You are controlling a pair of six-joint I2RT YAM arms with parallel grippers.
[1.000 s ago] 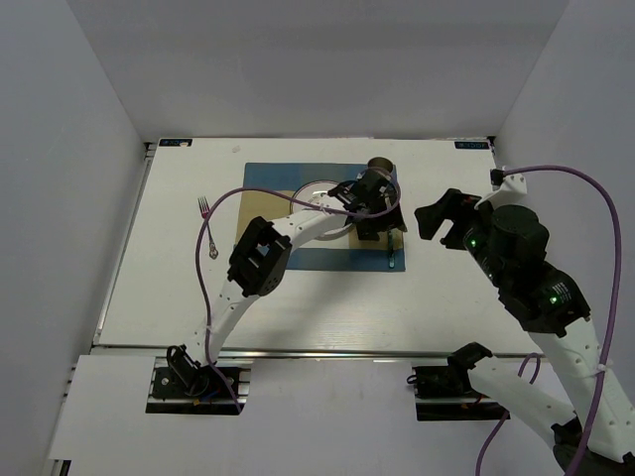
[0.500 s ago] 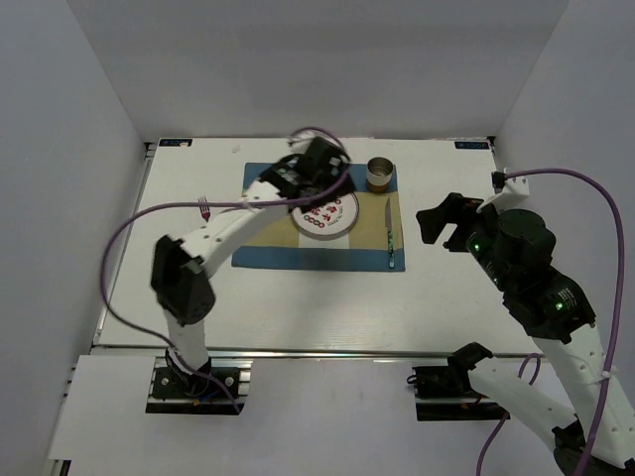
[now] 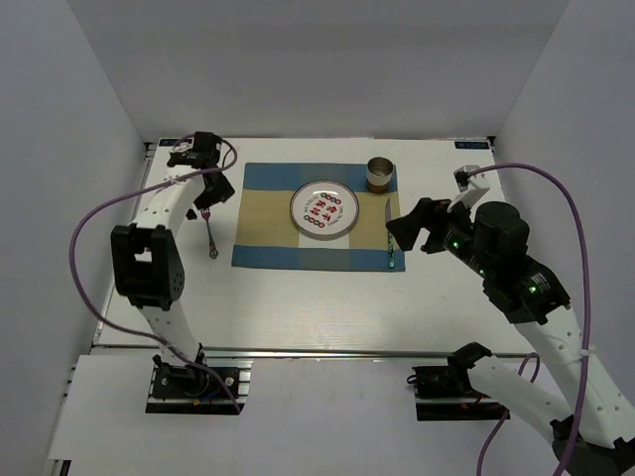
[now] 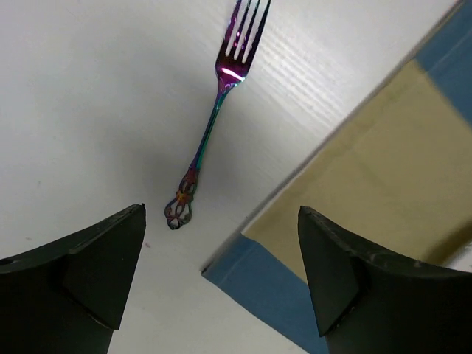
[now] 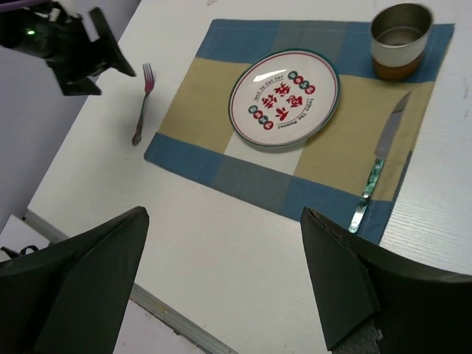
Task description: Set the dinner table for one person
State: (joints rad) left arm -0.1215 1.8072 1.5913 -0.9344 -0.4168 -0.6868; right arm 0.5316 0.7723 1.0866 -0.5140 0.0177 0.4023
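My left gripper is going to close on the lower handle (image 3: 211,242) (image 4: 195,164) of the iridescent fork, above the fork's patterned end.
The white dinner table (image 3: 298,297) carries a blue-and-tan checked placemat (image 3: 268,223). On the mat are a round plate (image 3: 323,209), a metal cup (image 3: 381,174) at the far right corner and a knife (image 3: 391,238) along the right edge. An iridescent fork (image 3: 208,228) lies on bare table left of the mat. My left gripper (image 3: 210,186) is open and empty above the fork (image 4: 214,125), the mat's corner (image 4: 354,184) beside it. My right gripper (image 3: 409,226) is open and empty above the mat's right edge, looking down on the plate (image 5: 284,96), cup (image 5: 400,40) and knife (image 5: 380,162).
Metal rails edge the table (image 3: 327,349) at the near side. White walls enclose the back and both sides. A purple cable (image 3: 99,223) loops off the left arm. In the right wrist view the fork (image 5: 141,103) and left gripper (image 5: 74,44) show at left.
My left arm has swung from the cup at the mat's far right, across the plate, to the far left over the fork. My right gripper has shifted left toward the mat.
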